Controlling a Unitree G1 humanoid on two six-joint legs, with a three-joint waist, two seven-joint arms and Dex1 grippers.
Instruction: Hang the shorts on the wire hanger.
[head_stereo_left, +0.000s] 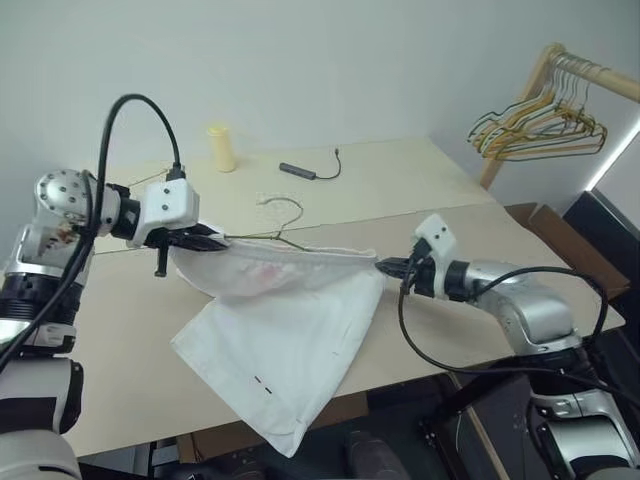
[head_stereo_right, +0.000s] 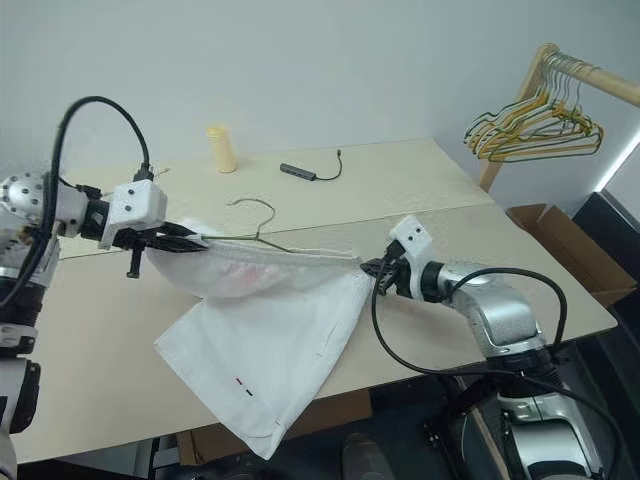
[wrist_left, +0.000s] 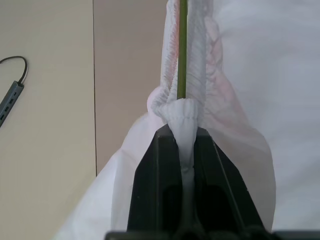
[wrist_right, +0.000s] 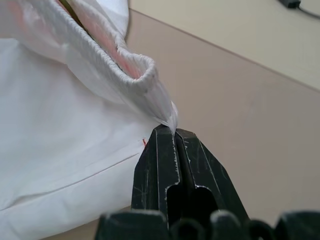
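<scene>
The waistband's tip alone is in my right gripper, past the hanger's wire; it should open and grip the waistband deeper (head_stereo_left: 338, 256), by the hanger's end, before carrying both.
The white shorts (head_stereo_left: 285, 340) are stretched by their elastic waistband between my two grippers, with the legs draping down onto the table. My left gripper (head_stereo_left: 215, 240) is shut on the waistband's left end (wrist_left: 182, 112). My right gripper (head_stereo_left: 388, 266) is shut on the waistband's right end (wrist_right: 167, 117). The olive-green wire hanger (head_stereo_left: 285, 228) has its hook rising above the waistband's middle. Its wire (wrist_left: 182, 50) runs inside the waistband toward the left gripper. A faint pink mark shows through the fabric near the waistband.
The beige table (head_stereo_left: 420, 190) carries a yellow cylinder (head_stereo_left: 222, 148) and a dark adapter with a cable (head_stereo_left: 300, 171) at the back. A wooden rack with bunched yellow and green hangers (head_stereo_left: 540, 120) stands at the far right. A cardboard box (head_stereo_left: 550, 225) sits beside the table.
</scene>
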